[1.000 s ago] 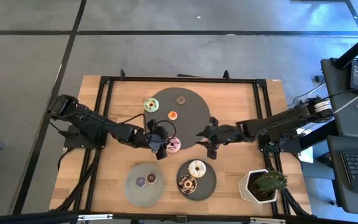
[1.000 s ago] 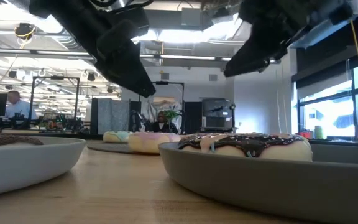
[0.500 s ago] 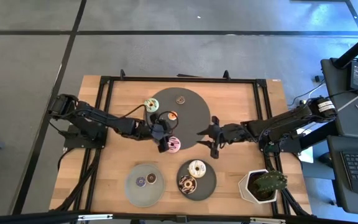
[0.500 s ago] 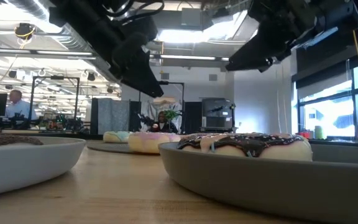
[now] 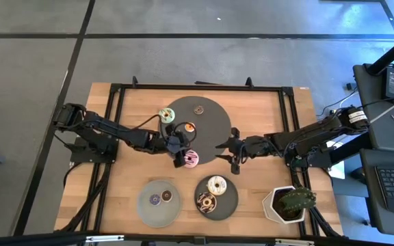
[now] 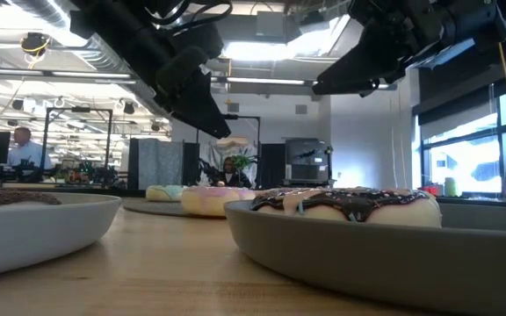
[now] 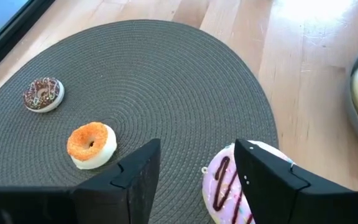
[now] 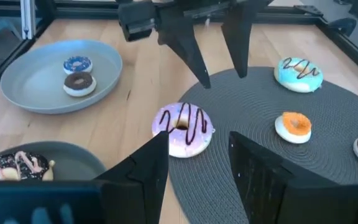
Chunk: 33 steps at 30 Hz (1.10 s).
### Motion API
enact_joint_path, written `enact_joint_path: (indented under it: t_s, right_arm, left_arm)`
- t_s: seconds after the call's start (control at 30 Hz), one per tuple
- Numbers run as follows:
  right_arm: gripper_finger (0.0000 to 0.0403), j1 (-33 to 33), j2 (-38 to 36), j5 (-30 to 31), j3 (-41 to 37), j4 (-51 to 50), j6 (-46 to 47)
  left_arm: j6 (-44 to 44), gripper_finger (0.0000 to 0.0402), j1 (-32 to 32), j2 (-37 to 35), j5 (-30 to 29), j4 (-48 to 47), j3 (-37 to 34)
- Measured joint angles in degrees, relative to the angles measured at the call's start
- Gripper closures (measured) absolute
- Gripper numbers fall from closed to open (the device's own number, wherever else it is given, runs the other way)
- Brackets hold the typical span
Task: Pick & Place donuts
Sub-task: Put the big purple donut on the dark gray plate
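Observation:
The pink-iced donut's near side (image 5: 195,160) (image 8: 194,143) is between its hole and the outer edge that faces my right gripper. My right gripper should close there next.
The pink-iced donut (image 5: 191,158) with chocolate stripes lies flat on the near rim of the round dark mat (image 5: 207,113). My left gripper (image 5: 177,147) hovers open just left of it; in the left wrist view my left gripper (image 7: 197,163) has the pink donut (image 7: 225,186) below its fingers. My right gripper (image 5: 232,153) hangs open to the right of the donut, and my right gripper (image 8: 197,163) faces the pink donut (image 8: 183,129). Also on the mat are a green donut (image 5: 167,115), an orange mini (image 5: 189,127) and a brown sprinkled mini (image 5: 198,108).
A grey plate (image 5: 146,206) near the front edge holds two mini donuts. A dark plate (image 5: 228,203) beside it holds a white donut (image 5: 217,184) and a chocolate-sprinkled one (image 5: 206,201). A potted plant (image 5: 289,203) stands at the near right corner. Bare wood lies right of the mat.
My left gripper has moved a little toward the far edge and the right, coming over the mat's near rim beside the pink donut. My right gripper has risen slightly. No donut has moved.

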Motion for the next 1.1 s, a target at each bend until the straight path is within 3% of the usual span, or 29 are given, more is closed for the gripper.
enact_joint_path:
  t_s: [0.23,0.6,0.73,0.87,1.0,1.1]
  right_arm:
    - [0.0235,0.00,0.09,0.00,0.00,-0.12,0.04]
    - [0.0235,-1.16,1.28,0.02,0.02,1.90,0.96]
    - [0.0235,-2.08,6.10,-0.32,1.08,7.61,-0.05]
    - [0.0235,-3.91,12.45,-0.51,6.30,5.92,3.96]
    - [0.0235,-5.59,20.25,-3.28,12.49,4.91,6.42]
    - [0.0235,-6.22,25.68,-5.05,17.54,-1.28,8.37]
  left_arm:
    - [5.46,0.0201,2.58,0.00,-0.32,-0.02,0.00]
    - [5.57,0.0214,5.00,2.75,11.67,0.04,-0.01]
    - [6.11,0.0221,3.66,1.85,4.82,-1.95,-0.02]
    - [4.87,0.0229,2.20,-0.83,-5.08,-5.04,0.00]
    - [2.72,0.0233,0.95,-2.76,-6.67,-5.14,0.00]
    - [1.66,0.0235,-0.09,-3.10,-6.19,-5.20,0.00]
